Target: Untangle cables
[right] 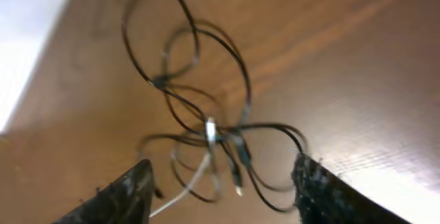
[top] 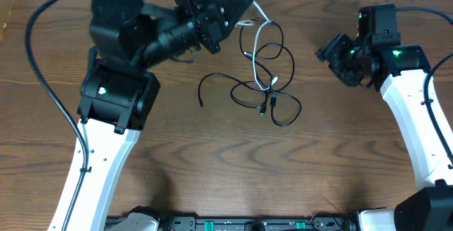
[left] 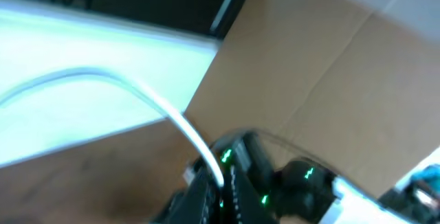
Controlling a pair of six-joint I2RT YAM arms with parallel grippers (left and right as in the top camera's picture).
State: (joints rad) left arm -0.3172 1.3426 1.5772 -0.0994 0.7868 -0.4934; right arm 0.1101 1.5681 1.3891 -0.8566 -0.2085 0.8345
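Note:
Next, I set the white cable down near the table's far corner on my left gripper's side (top: 102,15), away from the black cables.
Thin black cables (top: 263,89) lie in a tangled heap of loops at the middle of the wooden table (top: 212,160). A white cable (top: 258,11) runs up from that heap to my left gripper (top: 237,8), which is shut on it near the table's far edge. In the left wrist view the white cable (left: 137,90) arcs in from the left and ends between the dark fingers (left: 206,196). My right gripper (top: 331,52) hovers to the right of the heap, open and holding nothing. Its wrist view shows the tangle (right: 213,135) lying between the spread fingertips (right: 117,196).
A thick black robot wire (top: 42,75) curves along the left side of the table. A cardboard panel (left: 330,66) and a white surface (left: 103,52) stand beyond the far edge. The right arm (left: 302,183), with green lights, shows behind the left gripper.

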